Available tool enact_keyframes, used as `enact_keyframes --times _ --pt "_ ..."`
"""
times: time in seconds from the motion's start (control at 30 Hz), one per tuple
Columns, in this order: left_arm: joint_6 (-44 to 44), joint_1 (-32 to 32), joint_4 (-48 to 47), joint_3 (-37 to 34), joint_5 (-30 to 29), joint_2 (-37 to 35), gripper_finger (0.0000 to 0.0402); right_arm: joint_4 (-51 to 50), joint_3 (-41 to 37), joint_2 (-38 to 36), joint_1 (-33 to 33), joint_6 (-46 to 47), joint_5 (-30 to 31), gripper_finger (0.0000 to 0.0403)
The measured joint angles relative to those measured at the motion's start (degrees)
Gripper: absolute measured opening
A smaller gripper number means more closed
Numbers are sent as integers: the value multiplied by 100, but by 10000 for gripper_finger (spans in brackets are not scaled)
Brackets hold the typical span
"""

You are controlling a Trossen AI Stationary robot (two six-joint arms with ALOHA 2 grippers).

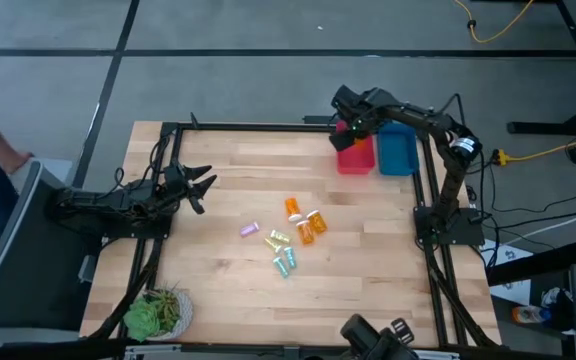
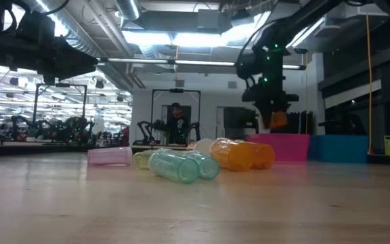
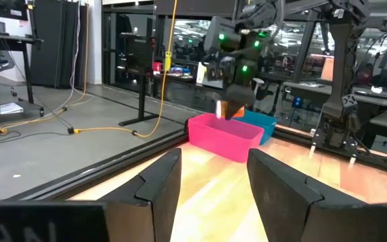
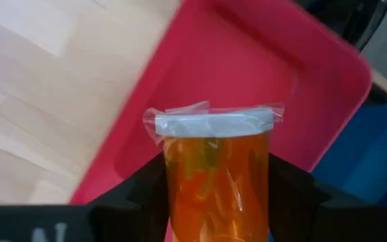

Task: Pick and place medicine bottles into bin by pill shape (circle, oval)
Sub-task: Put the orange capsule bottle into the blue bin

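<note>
Next, I release the orange medicine bottle from my right gripper inside the blue bin (image 1: 397, 145) next to the pink bin.
My right gripper (image 1: 353, 125) hangs over the pink bin (image 1: 356, 152) at the table's far right, shut on an orange medicine bottle (image 4: 217, 185) with a pale, film-wrapped cap (image 4: 213, 123). The low view shows that bottle (image 2: 277, 120) under the gripper, above the bin (image 2: 286, 146). Several more medicine bottles (image 1: 288, 235), orange, purple, yellow and teal, lie on their sides mid-table. My left gripper (image 3: 213, 181) waits open at the table's left edge, pointing level across the table. My right gripper pinches the orange bottle's body (image 4: 180, 195) between its two fingers (image 4: 146, 198), just behind the cap. The fingers point down and lie across the bottle. It is lifted clear above the pink bin, lying level, capped end pointing to the table's back.
A blue bin (image 1: 396, 150) stands right of the pink one. A small green plant (image 1: 153, 315) sits at the near left corner. A black frame rail (image 1: 168, 130) runs around the table. Bare wood lies between the bottle cluster and the bins.
</note>
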Motion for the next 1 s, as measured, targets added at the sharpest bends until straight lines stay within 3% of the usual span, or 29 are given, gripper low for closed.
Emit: enact_keyframes --times 0.27,0.53,0.8,1.0 --pt "2 2 -1 0 0 0 166 -16 -287 -51 -141 -309 58 188" --pt "0 2 -1 0 0 0 166 -201 -289 -421 -474 -398 608 188" --pt "0 2 -1 0 -2 0 166 -82 -289 -659 -503 -308 -70 188" --pt "1 2 -1 0 -2 0 166 -174 -289 -659 -394 -749 -138 188"
